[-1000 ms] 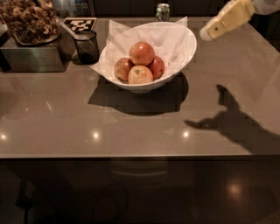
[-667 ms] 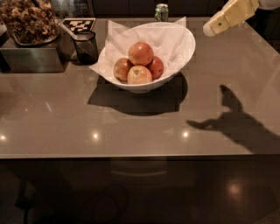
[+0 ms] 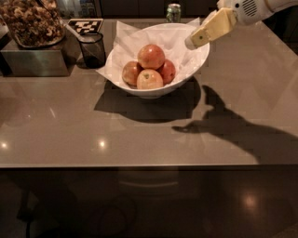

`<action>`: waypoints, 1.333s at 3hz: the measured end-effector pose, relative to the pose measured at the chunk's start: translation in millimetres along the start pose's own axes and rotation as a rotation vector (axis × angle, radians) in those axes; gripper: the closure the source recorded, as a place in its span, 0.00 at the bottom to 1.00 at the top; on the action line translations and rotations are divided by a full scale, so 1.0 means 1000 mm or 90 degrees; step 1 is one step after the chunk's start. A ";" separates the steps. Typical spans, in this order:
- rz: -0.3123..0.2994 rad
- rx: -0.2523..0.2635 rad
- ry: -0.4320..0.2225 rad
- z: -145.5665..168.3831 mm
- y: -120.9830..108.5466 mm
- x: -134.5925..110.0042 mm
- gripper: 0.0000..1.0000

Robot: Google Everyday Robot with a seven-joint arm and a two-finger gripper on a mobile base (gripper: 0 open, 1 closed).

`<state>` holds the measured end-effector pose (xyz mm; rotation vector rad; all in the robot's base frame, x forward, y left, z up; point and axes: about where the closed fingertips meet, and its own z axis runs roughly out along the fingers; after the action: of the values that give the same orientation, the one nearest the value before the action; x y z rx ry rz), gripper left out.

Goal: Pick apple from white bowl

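The large orange-red apple sits on top of the others in the white bowl. Next, my gripper needs to go to its upper part (image 3: 152, 53) and close there.
The white bowl (image 3: 186, 76), lined with white paper, stands at the back middle of the table. It holds several apples. The apple (image 3: 151, 56), the largest one, orange-red, sits on top at the back. A paler yellow-pink apple (image 3: 149, 79) lies in front of it and a small dark red apple (image 3: 168, 71) lies to its right. My gripper (image 3: 194, 42) reaches in from the upper right. Its tip hangs over the bowl's right rim, to the right of and above the apples, touching none of them.
A small dark cup (image 3: 92, 49) stands just left of the bowl. A metal box (image 3: 35, 62) topped with a bowl of nuts (image 3: 31, 19) fills the back left. A green can (image 3: 173, 11) stands behind the bowl. The table's front edge (image 3: 149, 165) runs across.
My gripper has moved left and a little down, from beyond the bowl's right side to over its right rim. The bowl and apples have not moved.
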<state>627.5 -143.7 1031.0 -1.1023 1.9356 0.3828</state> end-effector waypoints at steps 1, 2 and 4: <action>-0.001 -0.067 -0.009 0.052 0.019 -0.015 0.00; -0.002 -0.070 -0.009 0.055 0.020 -0.015 0.19; -0.002 -0.071 -0.009 0.056 0.020 -0.016 0.28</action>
<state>644.0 -89.5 1007.8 -1.1703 1.9191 0.5000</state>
